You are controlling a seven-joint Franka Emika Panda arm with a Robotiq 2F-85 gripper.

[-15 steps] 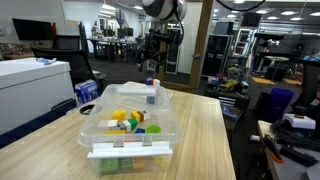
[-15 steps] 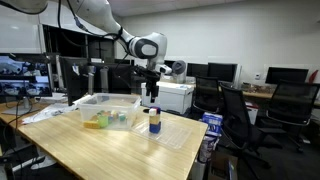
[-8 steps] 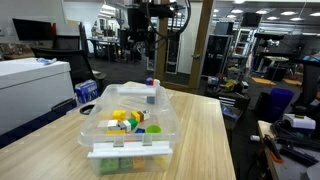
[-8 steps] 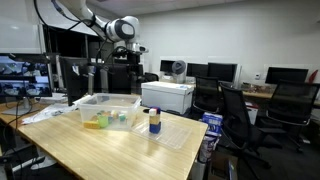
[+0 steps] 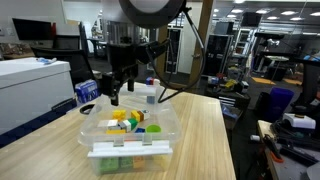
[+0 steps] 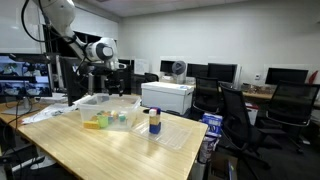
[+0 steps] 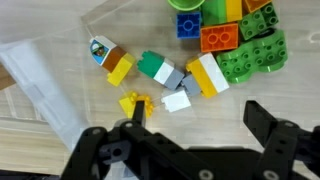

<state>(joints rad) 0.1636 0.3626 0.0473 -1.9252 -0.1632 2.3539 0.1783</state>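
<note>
My gripper is to go next to the light green cup beside the blue block in the clear bin, and it will close on the cup's sides [image 5: 153, 128] [image 7: 187, 4].
My gripper [image 7: 195, 118] is open and empty, hanging above a clear plastic bin [image 5: 160, 130] that holds several toy blocks. In the wrist view I look straight down on them: a yellow block [image 7: 131, 103] by the left finger, a green-white-grey piece [image 7: 160, 70], a white-and-yellow block [image 7: 207, 74], a green cluster [image 7: 255, 55] and an orange block [image 7: 218, 38]. In both exterior views the gripper [image 5: 113, 96] [image 6: 97, 80] hovers over the bin [image 6: 105, 100]. A small stack of toy blocks stands on the table beside the bin.
The bin sits on a wooden table [image 5: 205, 140] [image 6: 90, 150]. The clear bin lid [image 6: 180, 135] lies flat near the stack of blocks. A white storage box [image 6: 167, 96] stands behind the table. Office chairs [image 6: 235, 115] and desks surround it.
The arm has swung across from above the stack of blocks, and now hangs over the bin of blocks. The gripper stays open. The bin and stack have not moved.
</note>
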